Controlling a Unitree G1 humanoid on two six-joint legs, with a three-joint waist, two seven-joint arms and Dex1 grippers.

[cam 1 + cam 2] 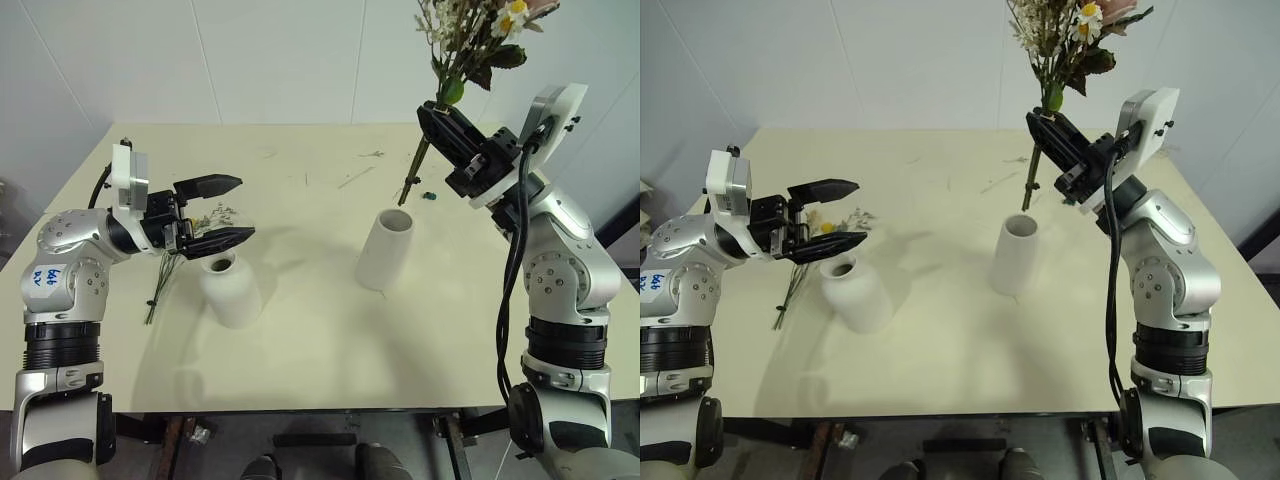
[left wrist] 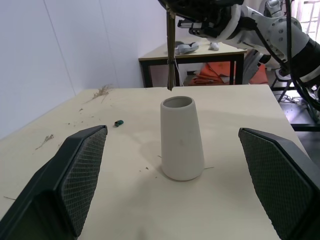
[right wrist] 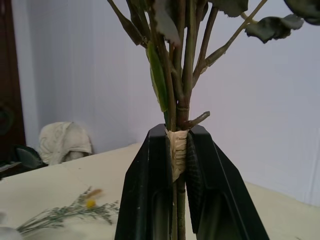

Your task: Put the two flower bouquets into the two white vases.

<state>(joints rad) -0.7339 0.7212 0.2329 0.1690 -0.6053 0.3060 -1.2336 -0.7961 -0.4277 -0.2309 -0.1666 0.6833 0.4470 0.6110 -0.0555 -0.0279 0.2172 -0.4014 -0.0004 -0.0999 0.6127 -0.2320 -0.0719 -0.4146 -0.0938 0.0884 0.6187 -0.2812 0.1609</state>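
Next, I let go of the big bouquet with my right gripper, with its stems in the opening of the taller white vase (image 1: 396,220).
My right gripper (image 1: 428,110) is shut on the wrapped stems (image 3: 179,150) of the big bouquet (image 1: 470,40), which it holds upright. The stem ends (image 1: 406,195) hang just above and behind the mouth of the taller white vase (image 1: 385,250); they are not inside it. The shorter bell-shaped vase (image 1: 230,290) stands at the left. Just above and to the left of its mouth hovers my left gripper (image 1: 245,207), open, with nothing between its fingers (image 2: 80,180). The thin sprig with a yellow flower (image 1: 790,285) lies flat on the table left of the short vase.
A small green object (image 1: 427,196) lies behind the taller vase. Loose twig scraps (image 1: 355,178) dot the far part of the beige table (image 1: 320,370). White walls close the back. A second table (image 2: 200,47) with cloths stands beyond, seen from the left wrist.
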